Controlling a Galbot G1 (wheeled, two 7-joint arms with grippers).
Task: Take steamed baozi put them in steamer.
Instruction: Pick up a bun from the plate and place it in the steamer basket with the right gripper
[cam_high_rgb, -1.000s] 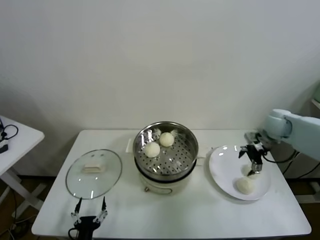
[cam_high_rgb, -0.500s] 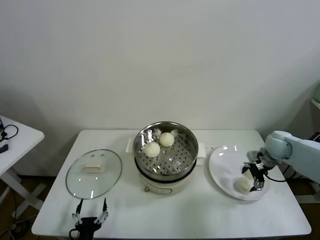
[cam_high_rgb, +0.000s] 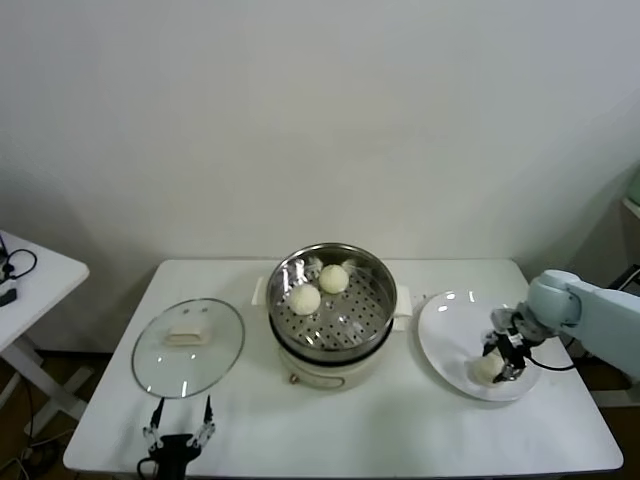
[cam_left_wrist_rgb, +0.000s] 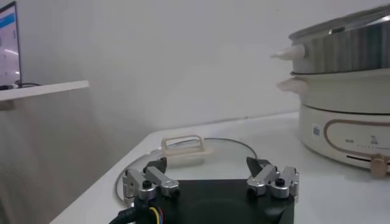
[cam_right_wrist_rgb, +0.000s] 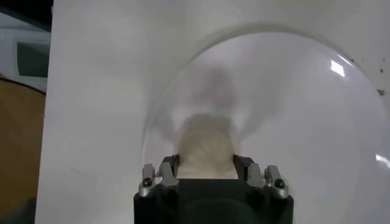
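Observation:
The baozi, still on the white plate, will be let go by my right gripper on the bare front part of the steamer's bottom (cam_high_rgb: 329, 332), just before the two baozi that are inside.
Two steamed baozi (cam_high_rgb: 305, 298) (cam_high_rgb: 333, 278) lie in the shiny steamer (cam_high_rgb: 380, 275), which sits on its cream pot base at the table's middle. Another baozi (cam_high_rgb: 487, 368) rests on the white plate (cam_high_rgb: 445, 320) at the right. My right gripper (cam_high_rgb: 503, 356) is down on that plate. In the right wrist view its fingers (cam_right_wrist_rgb: 167, 170) press both sides of this baozi (cam_right_wrist_rgb: 206, 143), so the right gripper (cam_right_wrist_rgb: 206, 161) is shut on it. My left gripper (cam_high_rgb: 180, 432) waits open at the table's front left edge.
A flat glass lid (cam_high_rgb: 188, 347) with a cream handle lies left of the steamer, just beyond the left gripper (cam_left_wrist_rgb: 210, 176). In the left wrist view, the pot base (cam_left_wrist_rgb: 347, 128) stands off to one side. A small white side table (cam_high_rgb: 30, 275) stands at the far left.
My right gripper came down and toward the plate's front, settled over the front baozi, and its jaws closed from wide open onto the bun. The left arm has not moved.

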